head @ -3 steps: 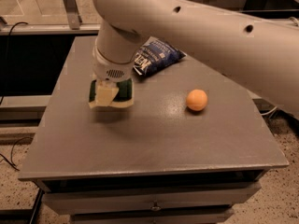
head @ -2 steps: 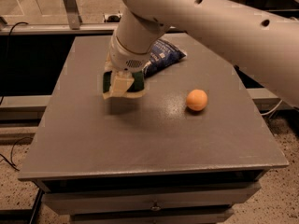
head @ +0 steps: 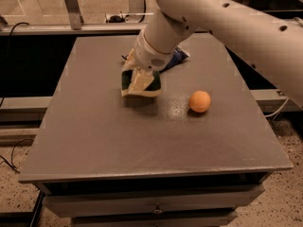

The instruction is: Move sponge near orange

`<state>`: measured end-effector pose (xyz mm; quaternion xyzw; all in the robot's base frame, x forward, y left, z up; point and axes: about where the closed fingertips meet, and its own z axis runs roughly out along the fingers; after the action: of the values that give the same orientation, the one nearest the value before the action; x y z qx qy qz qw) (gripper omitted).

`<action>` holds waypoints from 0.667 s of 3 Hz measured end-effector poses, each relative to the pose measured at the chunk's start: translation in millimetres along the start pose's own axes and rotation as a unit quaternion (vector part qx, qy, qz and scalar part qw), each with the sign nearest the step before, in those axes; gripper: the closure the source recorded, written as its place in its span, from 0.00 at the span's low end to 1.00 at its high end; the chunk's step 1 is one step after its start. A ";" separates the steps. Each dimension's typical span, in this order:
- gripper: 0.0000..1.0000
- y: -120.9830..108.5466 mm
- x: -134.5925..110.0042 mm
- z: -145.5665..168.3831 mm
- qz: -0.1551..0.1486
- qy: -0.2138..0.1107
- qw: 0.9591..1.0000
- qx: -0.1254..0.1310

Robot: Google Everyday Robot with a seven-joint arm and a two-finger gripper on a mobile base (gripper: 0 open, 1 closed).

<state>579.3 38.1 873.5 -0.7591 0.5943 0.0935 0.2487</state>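
The robot's gripper should release the sponge, now held just above the grey table, on the grey table [head: 170, 88], between the blue snack bag and the orange.
The sponge [head: 140, 84], dark green over pale yellow foam, is held in my gripper [head: 140, 79] just above the grey table [head: 109, 141], left of centre. The gripper is shut on the sponge, with the white arm reaching in from the upper right. The orange [head: 200, 101], small and round, rests on the table to the right of the sponge, about a sponge-width away.
A blue crinkled snack bag [head: 176, 57] lies behind the gripper, mostly hidden by the arm. The table's front edge has a drawer below it. A metal rail and cables run behind and left of the table.
My gripper has carried the sponge to the right, from the table's left part toward the orange. The orange and the bag have not moved.
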 end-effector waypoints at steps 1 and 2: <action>1.00 -1.5 19.0 0.1 0.013 0.005 1.000 -0.001; 1.00 -0.3 41.2 -2.7 0.028 0.020 0.999 -0.001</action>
<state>590.5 1.6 857.9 -0.7444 0.6198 0.0856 0.2334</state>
